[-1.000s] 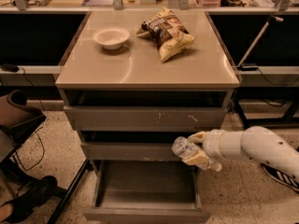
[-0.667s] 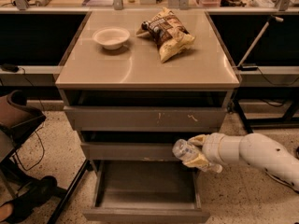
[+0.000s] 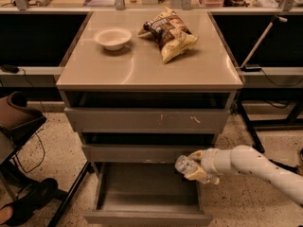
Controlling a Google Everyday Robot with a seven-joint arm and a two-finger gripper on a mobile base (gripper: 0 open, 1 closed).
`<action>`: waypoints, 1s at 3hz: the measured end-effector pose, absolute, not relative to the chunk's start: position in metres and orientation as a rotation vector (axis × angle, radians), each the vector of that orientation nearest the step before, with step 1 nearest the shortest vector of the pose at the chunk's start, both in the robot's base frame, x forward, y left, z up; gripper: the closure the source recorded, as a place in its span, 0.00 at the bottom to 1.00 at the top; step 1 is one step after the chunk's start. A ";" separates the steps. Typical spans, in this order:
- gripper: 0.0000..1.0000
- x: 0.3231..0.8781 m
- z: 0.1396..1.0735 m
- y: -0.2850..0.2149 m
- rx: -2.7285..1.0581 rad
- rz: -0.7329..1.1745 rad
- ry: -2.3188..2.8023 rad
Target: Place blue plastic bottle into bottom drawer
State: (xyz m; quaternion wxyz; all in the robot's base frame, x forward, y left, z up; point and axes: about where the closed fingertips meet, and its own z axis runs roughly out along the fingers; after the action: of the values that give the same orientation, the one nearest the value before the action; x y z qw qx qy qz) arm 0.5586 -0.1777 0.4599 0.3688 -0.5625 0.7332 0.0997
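Note:
My gripper is going to release the clear plastic bottle on the bottom drawer's inside (image 3: 163, 199), close behind the drawer's front panel.
The bottom drawer (image 3: 147, 200) of the grey cabinet is pulled out and its inside shows bare. My gripper (image 3: 195, 166) comes in from the right on a white arm and is shut on the plastic bottle (image 3: 183, 165), a small clear crinkled bottle. It holds the bottle above the drawer's right rear corner, just below the middle drawer's front (image 3: 147, 152). The bottle's middle is hidden by the fingers.
On the cabinet top stand a white bowl (image 3: 112, 37) and a brown-and-yellow chip bag (image 3: 170, 33). The top drawer (image 3: 147, 119) is shut. A black chair base and cables (image 3: 28, 193) sit at the left. A table leg frame (image 3: 251, 131) stands at the right.
The arm has moved down and its elbow has dropped; the gripper still holds the bottle, now a little lower over the drawer's right rear.

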 end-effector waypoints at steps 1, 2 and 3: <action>1.00 0.559 0.428 -0.178 -1.414 0.326 1.909; 1.00 0.559 0.428 -0.178 -1.414 0.327 1.909; 1.00 0.548 0.379 -0.159 -1.481 0.404 1.909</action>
State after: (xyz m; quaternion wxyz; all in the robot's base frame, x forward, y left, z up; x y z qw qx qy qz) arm 0.5476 -0.1592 0.3791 0.3388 -0.5688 0.7332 0.1551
